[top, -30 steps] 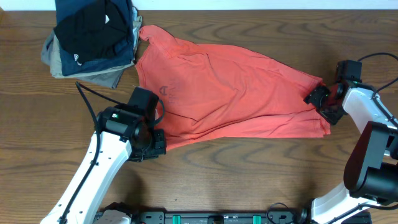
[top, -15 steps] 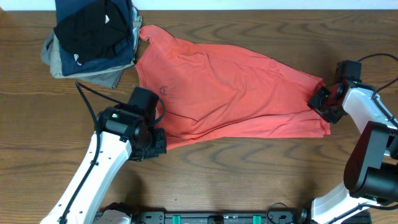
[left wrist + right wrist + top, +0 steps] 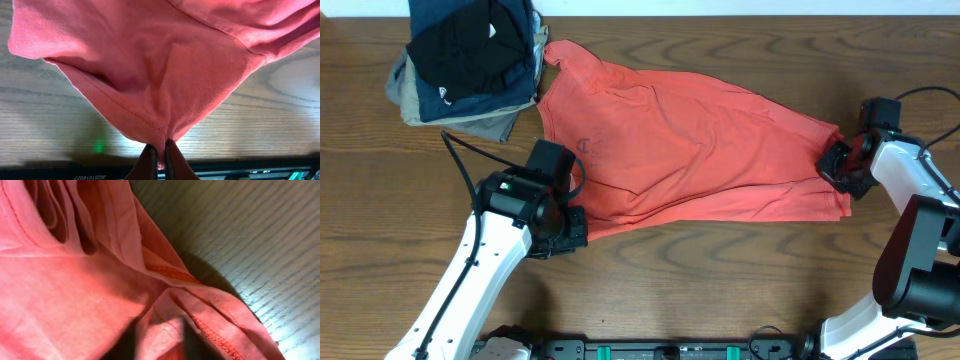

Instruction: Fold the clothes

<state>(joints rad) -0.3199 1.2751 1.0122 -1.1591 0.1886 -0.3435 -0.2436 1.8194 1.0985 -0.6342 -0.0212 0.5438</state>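
Note:
The stitched hem is bunched up under my right gripper, so next I open it, pinch the fold (image 3: 167, 316) next to the hem and pull the shirt's edge tight before I fold the shirt over.
The coral-red T-shirt (image 3: 690, 150) lies spread and wrinkled across the middle of the wooden table, lettering side down with only a faint mark showing near its left part. My left gripper (image 3: 574, 226) is shut on the shirt's near-left corner; the left wrist view shows the fabric (image 3: 150, 65) pinched between the fingertips (image 3: 160, 150). My right gripper (image 3: 832, 160) is at the shirt's right end, and the right wrist view shows a fold of hemmed cloth (image 3: 170, 280) between its blurred fingers (image 3: 162, 337).
A stack of folded black, navy and grey-khaki garments (image 3: 470, 60) sits at the back left, touching the shirt's collar end. The table's front edge with the arm bases (image 3: 670, 350) lies close below the left gripper.
The right gripper has shifted slightly toward the shirt's right edge. The left arm and the shirt have hardly moved.

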